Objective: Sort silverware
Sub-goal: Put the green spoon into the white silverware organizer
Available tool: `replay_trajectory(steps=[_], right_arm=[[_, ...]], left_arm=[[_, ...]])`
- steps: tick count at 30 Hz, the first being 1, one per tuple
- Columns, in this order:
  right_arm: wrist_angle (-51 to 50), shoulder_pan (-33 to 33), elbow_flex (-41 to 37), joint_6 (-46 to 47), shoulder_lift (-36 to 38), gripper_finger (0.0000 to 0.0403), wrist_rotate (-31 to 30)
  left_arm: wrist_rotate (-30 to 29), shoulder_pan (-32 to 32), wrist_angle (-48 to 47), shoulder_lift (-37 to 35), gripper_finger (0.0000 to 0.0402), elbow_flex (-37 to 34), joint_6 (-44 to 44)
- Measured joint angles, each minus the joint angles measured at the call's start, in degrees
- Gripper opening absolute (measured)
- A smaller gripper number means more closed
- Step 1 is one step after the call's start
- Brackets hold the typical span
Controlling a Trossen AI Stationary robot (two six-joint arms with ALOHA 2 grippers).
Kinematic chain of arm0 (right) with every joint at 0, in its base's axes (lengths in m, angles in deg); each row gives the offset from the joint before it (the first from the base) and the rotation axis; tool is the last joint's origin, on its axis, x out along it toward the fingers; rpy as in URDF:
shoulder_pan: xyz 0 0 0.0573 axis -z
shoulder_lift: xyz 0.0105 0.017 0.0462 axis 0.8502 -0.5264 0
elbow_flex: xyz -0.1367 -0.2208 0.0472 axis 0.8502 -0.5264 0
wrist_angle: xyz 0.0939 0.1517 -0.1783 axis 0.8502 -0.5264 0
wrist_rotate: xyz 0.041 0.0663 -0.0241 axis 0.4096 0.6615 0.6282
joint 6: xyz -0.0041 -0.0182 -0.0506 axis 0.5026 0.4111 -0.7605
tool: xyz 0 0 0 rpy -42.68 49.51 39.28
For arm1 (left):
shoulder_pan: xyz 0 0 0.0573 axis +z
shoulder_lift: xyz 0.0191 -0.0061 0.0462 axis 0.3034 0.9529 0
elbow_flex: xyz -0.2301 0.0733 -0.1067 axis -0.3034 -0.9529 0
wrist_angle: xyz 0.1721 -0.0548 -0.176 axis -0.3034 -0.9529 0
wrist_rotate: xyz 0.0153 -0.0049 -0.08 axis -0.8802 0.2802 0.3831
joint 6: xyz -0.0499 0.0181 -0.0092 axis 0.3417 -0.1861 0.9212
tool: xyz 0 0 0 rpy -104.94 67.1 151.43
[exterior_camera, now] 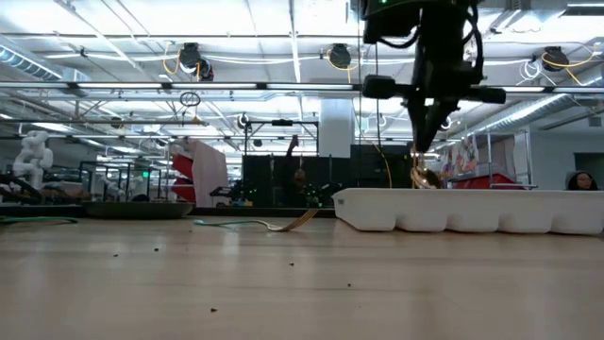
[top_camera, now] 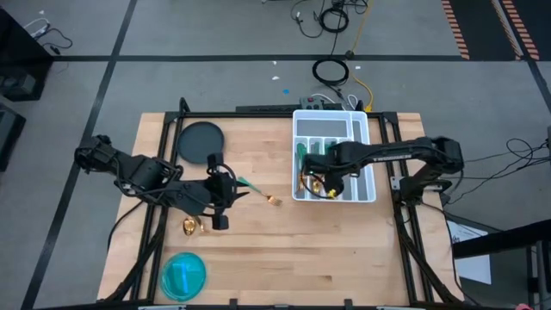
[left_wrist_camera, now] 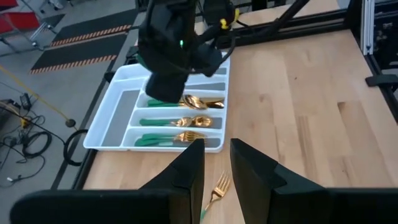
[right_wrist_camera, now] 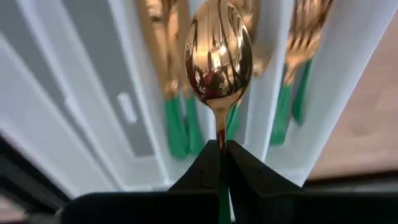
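My right gripper is going to let go of the gold spoon, now held above the tray, in the white tray's compartment [top_camera: 316, 178] [right_wrist_camera: 241, 87] that lies between the forks and the knives.
A white compartmented tray [top_camera: 366, 129] stands at the table's right and holds several green-handled gold pieces in its compartments [left_wrist_camera: 177, 122]. Above it my right gripper [top_camera: 320, 176] is shut on a gold spoon [right_wrist_camera: 219, 53]. A gold fork with a green handle [top_camera: 258, 189] lies flat on the wood between the two arms. My left gripper [left_wrist_camera: 217, 165] hovers just left of that fork. Its fingers are open with nothing between them, and the fork's head [left_wrist_camera: 219, 186] shows past them. My right gripper pinches the spoon's slim stem [right_wrist_camera: 219, 132] just behind the bowl between its two fingers [right_wrist_camera: 202, 163]. The fingers point steeply down over the tray. The spoon runs on along them, bowl foremost. In the low view the bowl [exterior_camera: 427, 176] hangs just above the tray's rim.
A dark round plate [top_camera: 200, 140] sits at the far left of the table. A blue round dish [top_camera: 183, 275] is near the front edge. More gold pieces [top_camera: 191, 226] lie close to the left arm. Black frame rails [top_camera: 405, 215] run along both sides of the table.
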Motion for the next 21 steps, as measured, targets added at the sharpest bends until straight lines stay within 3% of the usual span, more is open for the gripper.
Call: replay_trajectory(steps=[8,21], right_arm=[[5.76,0.28,0.02,-4.04,-3.84,0.0,6.19],[6.49,4.25,0.08,-9.13,-7.58,0.0,14.13]], left_arm=[[-0.02,0.0,-0.33,-0.02,0.0086,0.0,0.91],[-0.04,0.0,-0.72,-0.02,0.0086,0.0,0.43]])
